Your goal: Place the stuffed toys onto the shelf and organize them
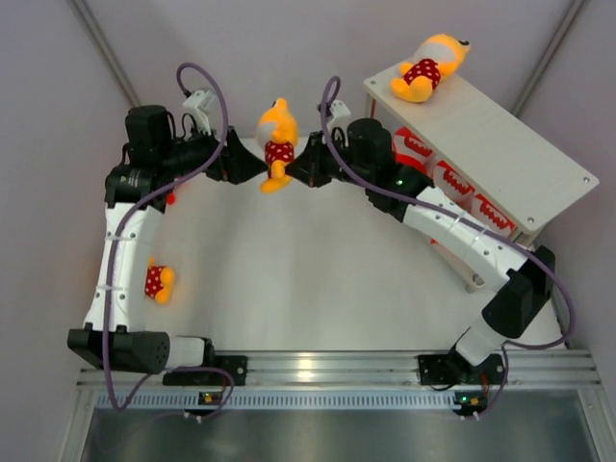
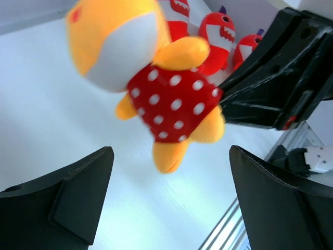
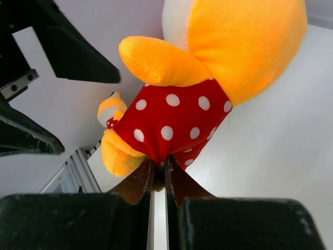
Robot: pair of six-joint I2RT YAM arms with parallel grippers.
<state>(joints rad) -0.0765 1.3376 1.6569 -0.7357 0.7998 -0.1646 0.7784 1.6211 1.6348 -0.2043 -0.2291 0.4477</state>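
Observation:
My right gripper will set the yellow-orange toy on the shelf's top board (image 1: pixel 482 90) beside the yellow toy.
A yellow-orange toy with red dotted shorts (image 1: pixel 278 140) hangs above the table at the back centre. My right gripper (image 1: pixel 295 171) is shut on its shorts, which shows in the right wrist view (image 3: pixel 171 122) with the fingertips pinching the fabric (image 3: pixel 158 169). My left gripper (image 1: pixel 256 166) is open just left of the toy, not touching it; in the left wrist view the toy (image 2: pixel 161 88) hangs beyond the spread fingers (image 2: pixel 67 192). The pale shelf (image 1: pixel 520 154) stands at the back right. A second yellow toy (image 1: pixel 428 67) lies on its top board. Three red sharks (image 1: pixel 452 178) sit on the lower tier.
A third yellow-orange toy (image 1: pixel 158 281) lies on the table by the left arm; it also shows in the right wrist view (image 3: pixel 110 112). Grey walls close in behind. The aluminium rail (image 1: pixel 327 368) runs along the near edge.

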